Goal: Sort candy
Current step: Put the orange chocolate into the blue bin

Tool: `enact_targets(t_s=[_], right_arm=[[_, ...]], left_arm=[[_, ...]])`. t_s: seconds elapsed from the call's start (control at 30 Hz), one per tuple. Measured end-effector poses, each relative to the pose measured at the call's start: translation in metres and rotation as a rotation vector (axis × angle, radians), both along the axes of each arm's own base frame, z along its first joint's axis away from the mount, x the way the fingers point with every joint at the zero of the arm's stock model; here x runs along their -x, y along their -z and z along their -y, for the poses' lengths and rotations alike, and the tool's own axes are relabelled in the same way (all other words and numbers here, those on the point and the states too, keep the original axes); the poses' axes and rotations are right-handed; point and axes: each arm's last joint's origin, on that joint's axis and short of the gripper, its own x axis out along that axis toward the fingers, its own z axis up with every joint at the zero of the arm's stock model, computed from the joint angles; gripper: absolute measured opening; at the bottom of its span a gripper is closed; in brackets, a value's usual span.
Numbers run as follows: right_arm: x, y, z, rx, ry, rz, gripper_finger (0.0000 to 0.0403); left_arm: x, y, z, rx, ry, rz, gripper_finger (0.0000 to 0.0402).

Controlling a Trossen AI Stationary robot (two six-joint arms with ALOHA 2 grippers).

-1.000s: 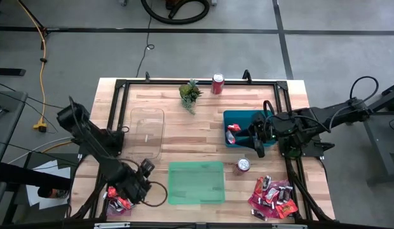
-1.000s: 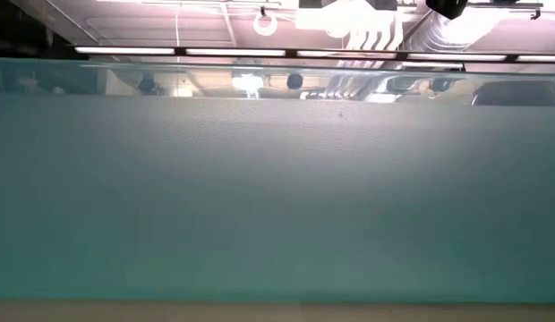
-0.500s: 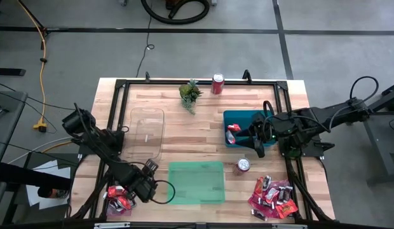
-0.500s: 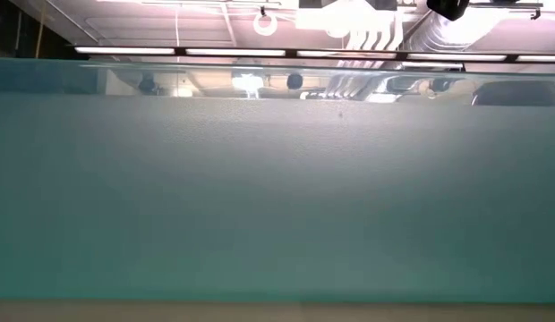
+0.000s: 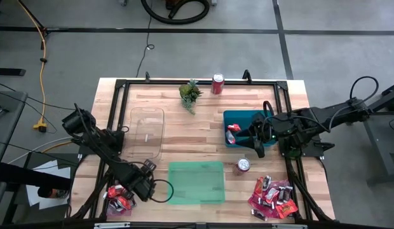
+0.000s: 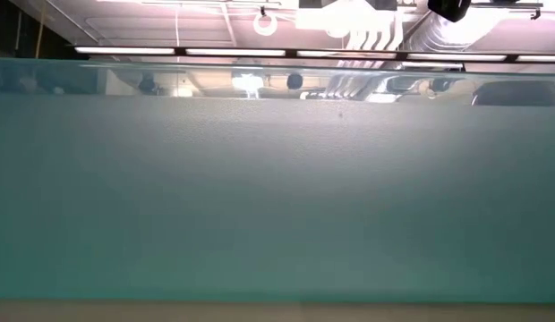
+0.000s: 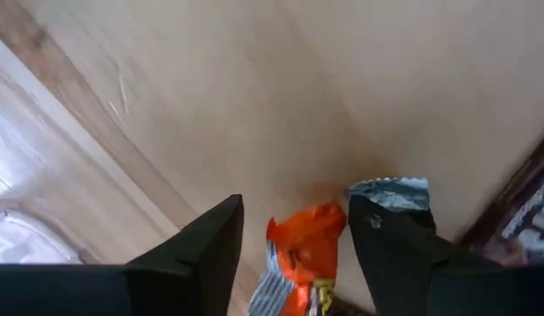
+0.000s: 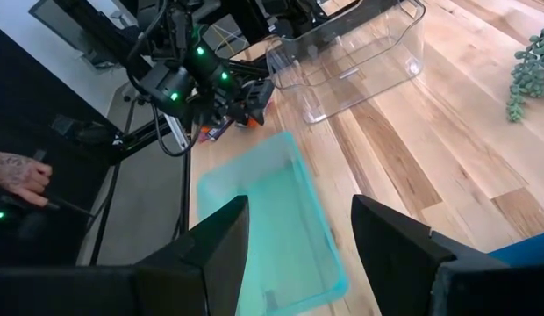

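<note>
My left gripper has the silver-ended wrapper under one finger beside the orange packet, so it should lift clear and close around the orange packet alone (image 7: 308,248).
Candy lies in two heaps: one at the near left corner (image 5: 118,198), a larger one at the near right (image 5: 273,197). My left gripper (image 5: 135,189) points down over the left heap. In its wrist view it is open (image 7: 294,230), one finger on either side of a bright orange packet (image 7: 303,254) that lies flat on the wood. A silver-ended wrapper (image 7: 390,193) sits by one fingertip. My right gripper (image 5: 255,141) hangs open (image 8: 298,233) at the blue tray (image 5: 244,119), which holds a red sweet (image 5: 232,130).
A clear tray (image 5: 147,132) stands at the left and a green tray (image 5: 196,182) at the near middle; its wall fills the low view (image 6: 277,197). Soda cans stand at the far edge (image 5: 217,83) and near the blue tray (image 5: 243,165). A small plant (image 5: 190,94) sits at the back.
My left gripper has sunk toward the candy heap at the near left corner, its arm folding lower over the table's left edge. The right arm has kept still.
</note>
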Motion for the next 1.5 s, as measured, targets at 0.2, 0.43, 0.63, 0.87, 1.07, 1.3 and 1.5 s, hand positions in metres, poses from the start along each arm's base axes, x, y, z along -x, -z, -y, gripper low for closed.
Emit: enact_targets(t_s=[0.2,0.43,0.63,0.87,1.07,1.3,1.5], right_arm=[[0.000,0.001,0.000,0.003,0.000,-0.009,0.0197],[0.001,0.001,0.000,0.004,0.000,-0.013,0.0197],[0.001,0.001,0.000,0.004,0.000,-0.013,0.0197],[0.001,0.001,0.000,0.011,-0.004,-0.013,0.0197],[0.001,0.001,0.000,0.007,-0.002,-0.015,0.0197],[0.001,0.002,0.000,0.006,-0.001,-0.020,0.0197],[0.001,0.002,0.000,0.006,0.000,-0.020,0.0197]], left_arm=[[0.000,0.000,0.003,0.055,-0.041,-0.023,0.0054],[0.001,-0.003,0.002,0.078,-0.114,-0.050,0.0017],[-0.002,-0.038,-0.001,0.173,-0.140,0.044,0.0005],[0.014,-0.062,-0.020,0.188,-0.166,0.057,0.0053],[0.018,-0.048,-0.024,0.159,-0.107,0.054,0.0135],[0.018,-0.031,-0.024,0.133,-0.060,0.048,0.0212],[0.015,-0.020,-0.021,0.079,0.027,0.031,0.0226]])
